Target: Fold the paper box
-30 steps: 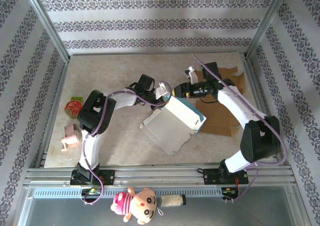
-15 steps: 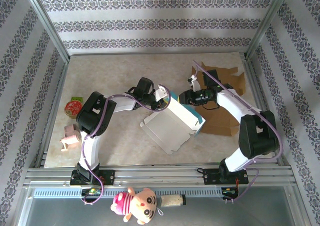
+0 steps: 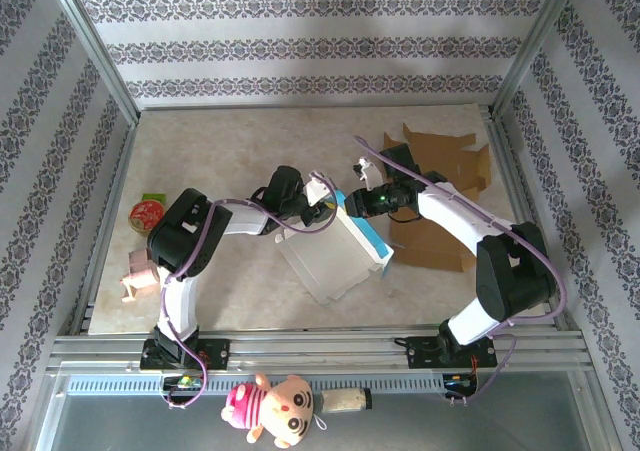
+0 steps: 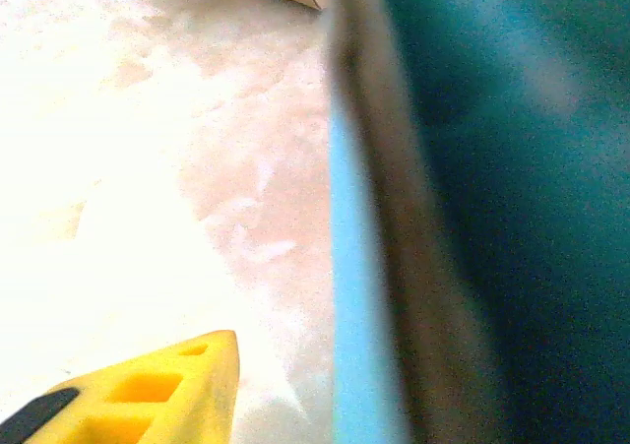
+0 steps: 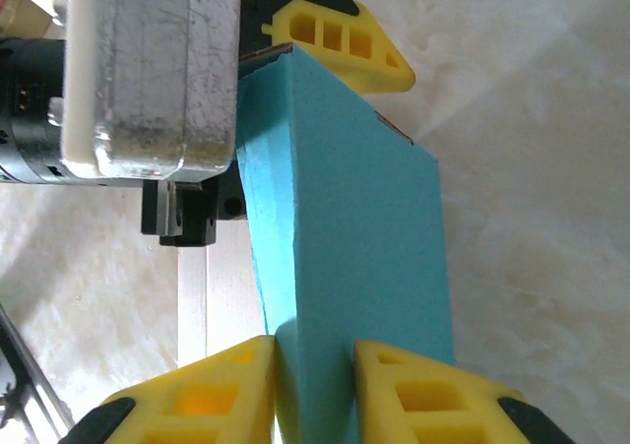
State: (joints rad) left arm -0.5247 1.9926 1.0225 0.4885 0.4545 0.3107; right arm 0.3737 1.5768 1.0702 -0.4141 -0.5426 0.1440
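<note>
The paper box's teal side lies at a slant across the table, so the robot should turn the box square and pinch the teal side's far corner (image 3: pixel 338 196) with its left gripper.
The paper box (image 3: pixel 335 256), teal outside and white inside, lies half-formed at the table's middle. In the right wrist view my right gripper (image 5: pixel 315 360) is shut on a teal flap (image 5: pixel 364 227) of the box, both yellow fingers pressed against it. From above, that gripper (image 3: pixel 352 203) sits at the box's far end. My left gripper (image 3: pixel 320 205) is at the same end, just to the left. In the left wrist view one yellow finger (image 4: pixel 157 390) stands apart from the box's teal wall (image 4: pixel 364 296), with bare table between. Its other finger is hidden behind that wall.
Flat brown cardboard (image 3: pixel 430 243) lies at the far right (image 3: pixel 445 156) and under the right arm. A red round item (image 3: pixel 146 214), a green piece (image 3: pixel 153 197) and a pink toy (image 3: pixel 140 271) sit near the left edge. A plush doll (image 3: pixel 275 409) lies past the front rail.
The right gripper moved left and closed on the teal flap. The left jaws came open off the box. The box shifted slightly left and turned a little.
</note>
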